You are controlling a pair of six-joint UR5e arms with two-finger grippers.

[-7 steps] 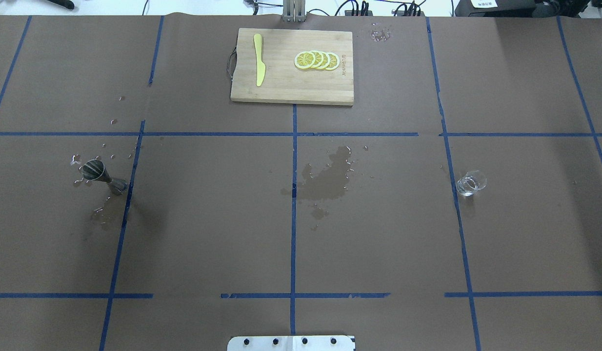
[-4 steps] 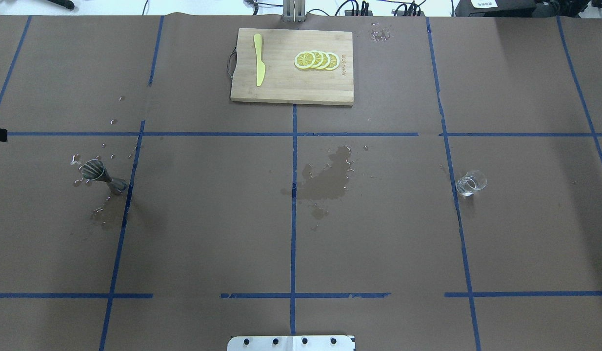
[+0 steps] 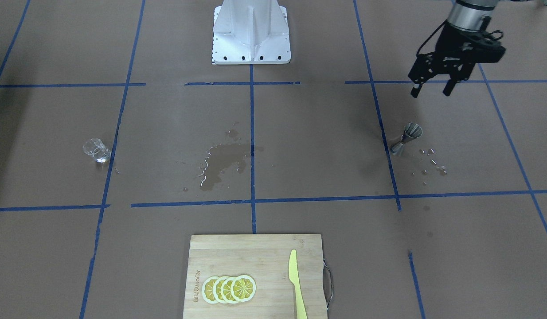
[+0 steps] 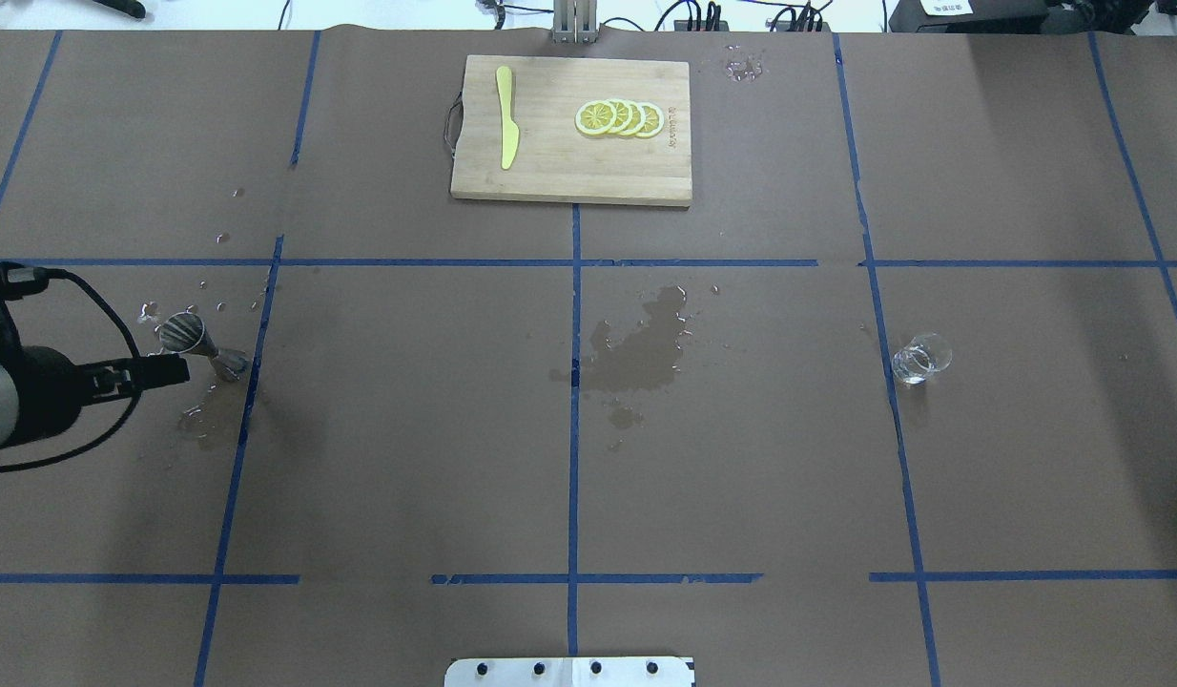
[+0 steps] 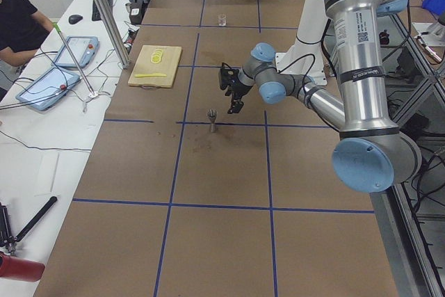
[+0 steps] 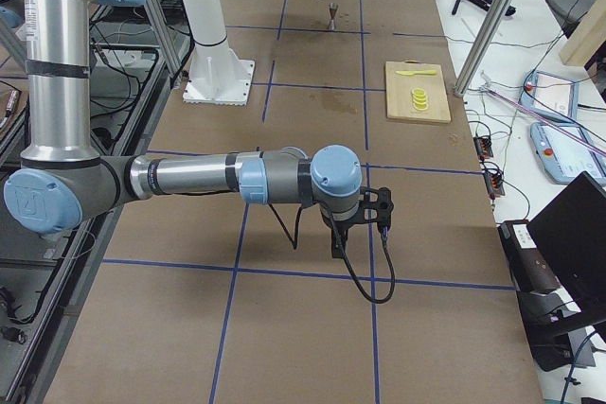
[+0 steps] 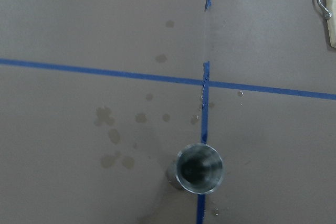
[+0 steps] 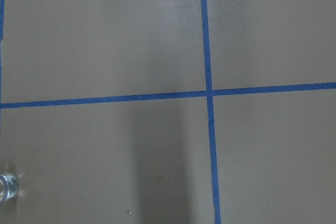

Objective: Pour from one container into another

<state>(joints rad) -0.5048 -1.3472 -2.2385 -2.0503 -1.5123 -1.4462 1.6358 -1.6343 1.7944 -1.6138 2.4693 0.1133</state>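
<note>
The steel jigger has a narrow middle (image 3: 403,141) just below its wide upper cup. My left gripper goes there next and closes on it.
A steel jigger (image 3: 406,138) stands upright on the brown paper on my left side, also visible in the overhead view (image 4: 199,343), with droplets around it. My left gripper (image 3: 430,93) hangs open above the table, a little back from the jigger towards my base, with nothing between its fingers. The left wrist view looks straight down into the jigger (image 7: 199,167). A small clear glass (image 4: 920,359) stands far off on my right side and shows at the corner of the right wrist view (image 8: 7,187). My right gripper (image 6: 360,234) appears only in the exterior right view, and it is open.
A wooden cutting board (image 4: 569,172) at the far middle carries lemon slices (image 4: 619,117) and a yellow knife (image 4: 505,129). A wet stain (image 4: 646,348) marks the table's centre. My base (image 3: 251,31) stands at the near edge. A person (image 5: 17,22) sits beyond the table.
My left arm has come into the overhead view from the left edge and now reaches close to the jigger. The jigger and the glass have not moved.
</note>
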